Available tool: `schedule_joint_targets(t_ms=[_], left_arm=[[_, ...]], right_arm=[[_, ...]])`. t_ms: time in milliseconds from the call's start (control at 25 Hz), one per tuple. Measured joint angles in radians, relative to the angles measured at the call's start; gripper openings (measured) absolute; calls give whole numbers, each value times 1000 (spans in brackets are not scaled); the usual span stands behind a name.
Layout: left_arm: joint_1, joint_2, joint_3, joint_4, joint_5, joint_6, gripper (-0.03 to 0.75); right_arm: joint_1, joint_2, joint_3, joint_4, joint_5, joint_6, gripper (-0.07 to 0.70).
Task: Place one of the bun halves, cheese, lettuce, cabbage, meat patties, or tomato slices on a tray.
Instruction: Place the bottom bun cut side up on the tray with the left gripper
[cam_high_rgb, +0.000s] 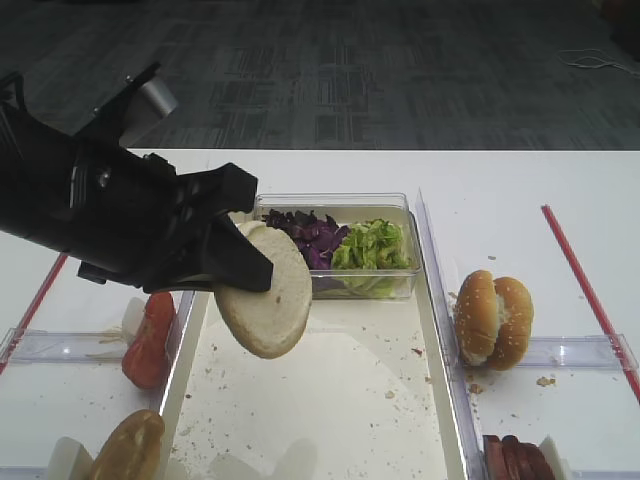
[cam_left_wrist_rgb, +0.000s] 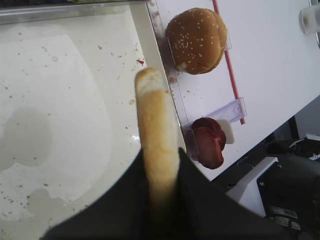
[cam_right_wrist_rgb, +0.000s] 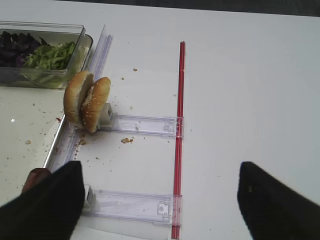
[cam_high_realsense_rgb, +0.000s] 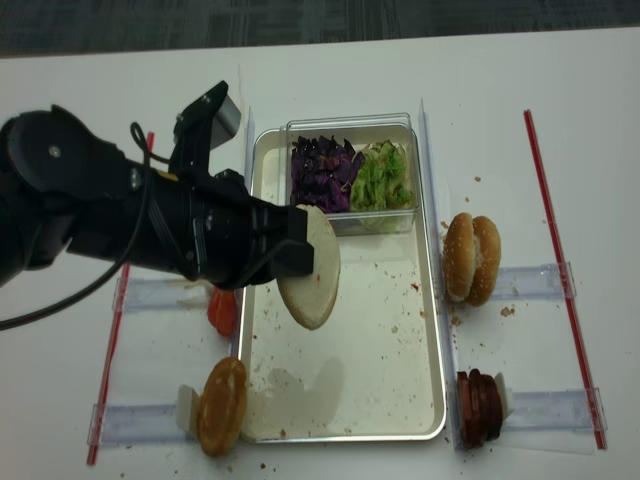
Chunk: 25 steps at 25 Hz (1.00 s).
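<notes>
The robot's left gripper needs to release the bun half on the tray's bare middle (cam_high_realsense_rgb: 347, 336) (cam_left_wrist_rgb: 85, 108), between the clear box and the near rim.
My left gripper (cam_high_rgb: 240, 262) (cam_high_realsense_rgb: 295, 250) (cam_left_wrist_rgb: 160, 160) is shut on a thin pale bun half (cam_high_rgb: 265, 305) (cam_high_realsense_rgb: 312, 268) (cam_left_wrist_rgb: 152, 120). It holds the bun half on edge in the air above the crumb-speckled off-white tray (cam_high_rgb: 340, 400) (cam_high_realsense_rgb: 370, 340) (cam_left_wrist_rgb: 60, 100). A clear box at the tray's far end holds purple cabbage (cam_high_rgb: 305, 235) (cam_high_realsense_rgb: 320, 172) and green lettuce (cam_high_rgb: 375, 245) (cam_high_realsense_rgb: 380, 180). Right of the tray my right gripper (cam_right_wrist_rgb: 160, 197) stands open over the white table, nothing between its fingers (cam_right_wrist_rgb: 50, 205). No cheese is in view.
A whole sesame bun (cam_high_rgb: 495, 320) (cam_high_realsense_rgb: 472, 258) (cam_right_wrist_rgb: 87, 100) stands on edge in a clear holder right of the tray, with meat patties (cam_high_realsense_rgb: 478, 405) (cam_left_wrist_rgb: 207, 142) nearer. On the left are tomato slices (cam_high_rgb: 150, 340) and a domed bun half (cam_high_realsense_rgb: 222, 405). Red strips (cam_right_wrist_rgb: 179, 125) run along both sides.
</notes>
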Motion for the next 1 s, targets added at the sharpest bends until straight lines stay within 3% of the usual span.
schedule_joint_targets(t_ms=[480,720,1000], left_arm=[[0,70,0,-16,-3,15,90],[0,195,0,-127,1,126,89],[0,310,0,-159,-12,171,88]], right_arm=[[0,0,0,0,2,0,649],[0,0,0,0,2,0,649],[0,0,0,0,2,0,649]])
